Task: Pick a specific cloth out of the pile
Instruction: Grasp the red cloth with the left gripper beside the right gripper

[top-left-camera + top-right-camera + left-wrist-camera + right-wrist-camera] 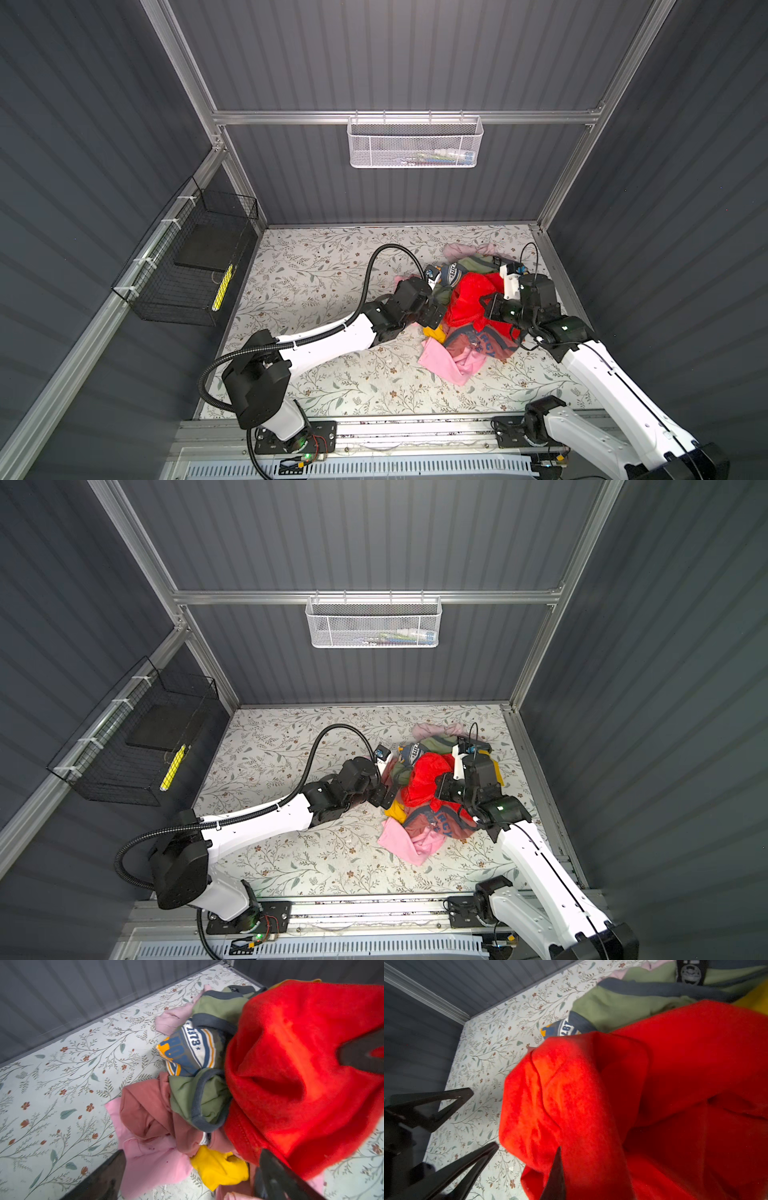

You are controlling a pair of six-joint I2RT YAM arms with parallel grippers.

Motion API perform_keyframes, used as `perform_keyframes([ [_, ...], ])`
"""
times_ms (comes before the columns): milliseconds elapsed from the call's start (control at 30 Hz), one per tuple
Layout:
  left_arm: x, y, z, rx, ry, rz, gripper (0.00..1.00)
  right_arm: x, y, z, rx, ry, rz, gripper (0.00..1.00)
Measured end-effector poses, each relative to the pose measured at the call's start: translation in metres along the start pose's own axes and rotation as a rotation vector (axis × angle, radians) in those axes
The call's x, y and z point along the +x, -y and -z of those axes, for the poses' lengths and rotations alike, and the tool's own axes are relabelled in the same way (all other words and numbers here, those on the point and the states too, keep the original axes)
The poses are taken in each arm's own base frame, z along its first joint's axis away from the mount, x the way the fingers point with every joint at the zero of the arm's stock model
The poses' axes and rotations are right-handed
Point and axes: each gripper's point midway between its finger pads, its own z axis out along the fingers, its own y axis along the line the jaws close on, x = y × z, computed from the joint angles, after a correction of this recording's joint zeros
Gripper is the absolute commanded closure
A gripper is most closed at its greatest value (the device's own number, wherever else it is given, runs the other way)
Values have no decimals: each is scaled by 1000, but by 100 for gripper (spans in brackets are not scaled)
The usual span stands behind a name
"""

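Next, the left gripper closes on the red-orange cloth's loose side [462, 302] [262, 1090] beside the olive green garment, across from the right gripper.
The cloth [469, 297] [428, 777] is bright red-orange and bunched on top of the pile [478, 345], lifted a little. My right gripper [485, 306] [441, 789] is shut on a fold of the cloth [654, 1095]; one dark finger [556, 1176] shows, the other is wrapped in red fabric. My left gripper [433, 319] [384, 799] [192, 1153] stands open at the pile's left edge, over pink and mustard-yellow fabric [220, 1165], right beside the cloth [301, 1074]. Its two fingers [452, 1101] also show in the right wrist view.
The pile holds an olive green garment with a blue badge print [193, 1051], a rust-pink shirt with blue lettering [484, 343] and a pink garment [446, 361]. It lies on a floral table [311, 270]. A black wire basket [187, 266] hangs left, a white mesh basket [413, 143] on the back wall.
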Motion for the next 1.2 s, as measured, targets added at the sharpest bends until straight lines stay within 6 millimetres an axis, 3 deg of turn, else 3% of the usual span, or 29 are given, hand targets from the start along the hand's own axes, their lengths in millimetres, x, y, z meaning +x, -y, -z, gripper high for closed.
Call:
perform_keyframes([
  [333,-9,39,-5,195,12,-105,0,1,26,-12,82,18,-27,100],
  [800,-39,76,-68,295,6,-175,1,0,38,-6,10,67,-99,90],
  [867,-39,77,-76,292,-9,-171,10,0,36,-6,-5,65,-102,89],
  [933,-38,77,-85,278,-24,-165,24,-1,35,-6,-15,68,-105,84],
  [1100,-35,77,-97,268,-54,-142,71,-7,37,-2,-27,98,-114,56],
  [1167,-36,78,-96,271,-54,-143,97,-10,41,1,-23,117,-117,44],
  [1200,-38,78,-95,271,-51,-138,100,-10,43,2,-21,123,-125,37],
])
